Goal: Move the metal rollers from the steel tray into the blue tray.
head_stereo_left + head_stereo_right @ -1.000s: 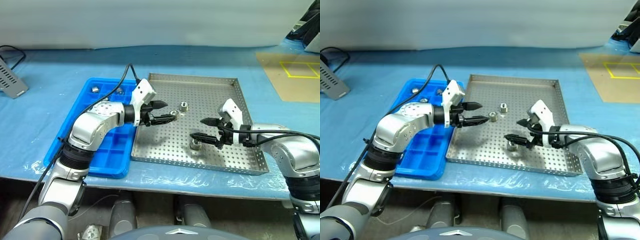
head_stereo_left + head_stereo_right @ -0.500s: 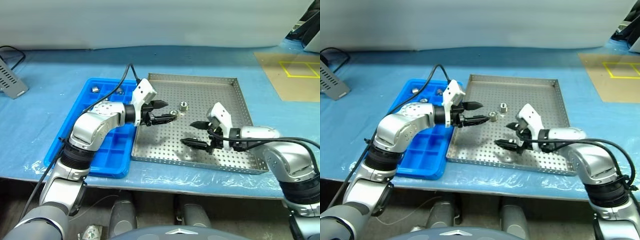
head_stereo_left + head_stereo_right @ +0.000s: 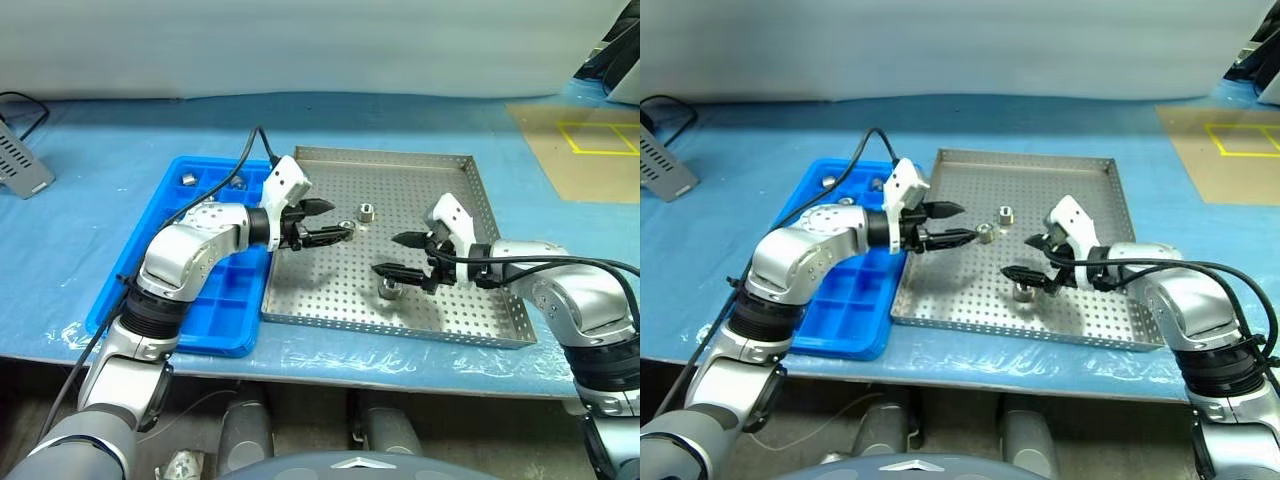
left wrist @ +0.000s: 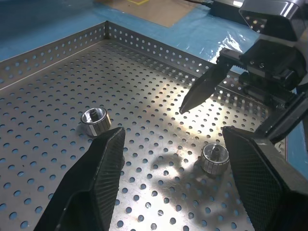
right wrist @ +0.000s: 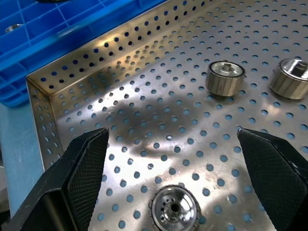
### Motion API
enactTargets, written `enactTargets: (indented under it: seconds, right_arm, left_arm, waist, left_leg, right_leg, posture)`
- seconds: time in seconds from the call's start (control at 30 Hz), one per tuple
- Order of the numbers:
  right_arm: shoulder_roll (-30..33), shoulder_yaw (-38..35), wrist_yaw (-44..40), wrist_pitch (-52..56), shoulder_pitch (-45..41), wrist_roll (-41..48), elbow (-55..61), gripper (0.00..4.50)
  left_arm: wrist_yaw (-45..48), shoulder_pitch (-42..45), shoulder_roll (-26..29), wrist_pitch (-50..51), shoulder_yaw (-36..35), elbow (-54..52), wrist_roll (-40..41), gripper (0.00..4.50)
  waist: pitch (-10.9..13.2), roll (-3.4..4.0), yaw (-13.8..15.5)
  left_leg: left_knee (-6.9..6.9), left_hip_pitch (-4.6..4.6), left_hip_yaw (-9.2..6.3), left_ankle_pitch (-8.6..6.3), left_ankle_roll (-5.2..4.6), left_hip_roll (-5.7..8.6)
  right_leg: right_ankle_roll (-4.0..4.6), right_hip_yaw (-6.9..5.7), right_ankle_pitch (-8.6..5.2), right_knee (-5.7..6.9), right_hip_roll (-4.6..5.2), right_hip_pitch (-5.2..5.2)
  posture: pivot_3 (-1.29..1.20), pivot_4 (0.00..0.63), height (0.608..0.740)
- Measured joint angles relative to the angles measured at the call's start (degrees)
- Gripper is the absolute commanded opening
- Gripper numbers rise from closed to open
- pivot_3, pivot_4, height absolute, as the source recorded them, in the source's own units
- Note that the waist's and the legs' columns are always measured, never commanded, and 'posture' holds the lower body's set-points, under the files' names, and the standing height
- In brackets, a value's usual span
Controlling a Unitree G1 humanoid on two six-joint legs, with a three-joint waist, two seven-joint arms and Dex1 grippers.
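I need to next bring my right gripper to the round side of the metal roller (image 3: 390, 291) (image 5: 174, 210) nearest the front edge of the steel tray and close it there.
The steel tray (image 3: 440, 180) holds three metal rollers. One roller (image 3: 389, 288) lies just below my right gripper (image 3: 388, 254), which hovers open over it; in the right wrist view this roller (image 5: 173, 209) sits between the fingers. My left gripper (image 3: 338, 222) reaches in from the tray's left side, open and empty. A second roller (image 3: 347, 227) lies at its fingertips and a third roller (image 3: 367, 211) just beyond. The blue tray (image 3: 215, 300) lies to the left of the steel tray, with three rollers (image 3: 188, 179) in its far compartments.
Both trays rest on a blue-covered table (image 3: 100, 230), close to its front edge. A grey device (image 3: 22, 165) sits far left. A brown board (image 3: 585, 150) with yellow tape lies back right. A black cable (image 3: 250, 150) arcs over the blue tray.
My right gripper swayed a little to the left and back, ending almost where it began. The left gripper and the rollers have stayed put.
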State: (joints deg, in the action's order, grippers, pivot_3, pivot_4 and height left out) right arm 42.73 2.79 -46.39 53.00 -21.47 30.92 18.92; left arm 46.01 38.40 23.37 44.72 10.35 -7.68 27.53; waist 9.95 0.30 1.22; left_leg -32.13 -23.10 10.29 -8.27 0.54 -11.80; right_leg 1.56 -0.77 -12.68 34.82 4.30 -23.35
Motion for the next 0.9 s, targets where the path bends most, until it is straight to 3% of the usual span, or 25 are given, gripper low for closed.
enactTargets:
  seconds: [0.67,0.9]
  right_arm:
    - [1.35,-0.43,0.85,1.34,0.56,1.09,2.35,4.47]
    - [2.58,-0.36,1.57,1.36,6.07,0.53,2.10,4.47]
  left_arm:
    - [-1.50,-0.27,-1.10,0.12,-1.12,-1.11,0.09,3.42]
    - [-0.83,-0.29,-0.93,0.01,-1.10,-1.02,0.06,3.42]
  waist:
    - [0.00,0.00,0.53]
    - [0.00,0.00,0.87]
  left_leg:
    - [0.00,0.00,0.00,0.00,0.00,0.00]
    - [0.00,0.00,0.00,0.00,0.00,0.00]
  right_leg:
    - [0.00,0.00,0.00,0.00,0.01,0.00]
    - [0.00,0.00,0.00,-0.01,0.00,0.01]
  posture:
    - [-0.24,0.150,0.740]
    - [-0.25,0.150,0.740]
